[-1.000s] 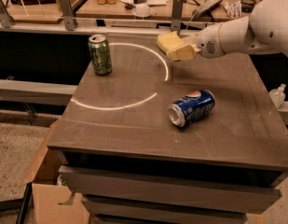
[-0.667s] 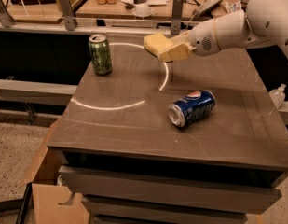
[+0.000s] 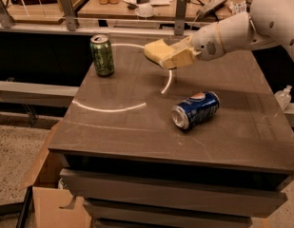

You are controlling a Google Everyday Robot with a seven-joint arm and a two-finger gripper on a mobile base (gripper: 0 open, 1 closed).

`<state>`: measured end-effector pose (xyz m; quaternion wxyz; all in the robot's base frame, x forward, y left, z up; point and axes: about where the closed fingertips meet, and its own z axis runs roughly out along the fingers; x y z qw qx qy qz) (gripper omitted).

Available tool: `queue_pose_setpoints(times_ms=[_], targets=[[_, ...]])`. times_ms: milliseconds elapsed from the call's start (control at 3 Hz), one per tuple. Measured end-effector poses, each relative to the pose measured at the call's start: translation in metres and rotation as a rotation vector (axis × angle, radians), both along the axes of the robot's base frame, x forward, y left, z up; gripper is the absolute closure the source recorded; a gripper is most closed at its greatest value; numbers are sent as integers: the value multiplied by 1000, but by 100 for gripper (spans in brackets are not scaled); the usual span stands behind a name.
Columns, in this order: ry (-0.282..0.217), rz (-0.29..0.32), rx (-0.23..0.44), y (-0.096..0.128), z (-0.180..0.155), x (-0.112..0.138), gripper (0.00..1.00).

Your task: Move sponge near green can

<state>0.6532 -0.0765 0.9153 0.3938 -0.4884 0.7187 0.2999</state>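
Observation:
Next, my gripper lets go of the sponge on the dark tabletop [image 3: 126,74] beside the green can, inside the bright ring.
The green can [image 3: 102,55] stands upright at the back left of the dark tabletop [image 3: 118,132]. My gripper [image 3: 174,57] reaches in from the right on a white arm and is shut on the pale yellow sponge [image 3: 156,50]. It holds the sponge a little above the table, to the right of the green can with a gap between them. The sponge sticks out to the left of the yellowish fingers [image 3: 181,59].
A blue Pepsi can [image 3: 195,109] lies on its side in the middle right of the table. A bright ring of light marks the tabletop. A cluttered bench runs behind the table. A cardboard box [image 3: 46,194] sits on the floor at the front left.
My gripper has carried the sponge to the left, closer to the green can. Both cans stay where they were.

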Motion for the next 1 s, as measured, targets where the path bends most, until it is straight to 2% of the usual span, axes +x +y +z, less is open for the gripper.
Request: queue_pose_setpoints(times_ms=[667, 1000], targets=[[80, 56, 33, 42, -21, -16, 100], [103, 56, 44, 62, -37, -17, 100]])
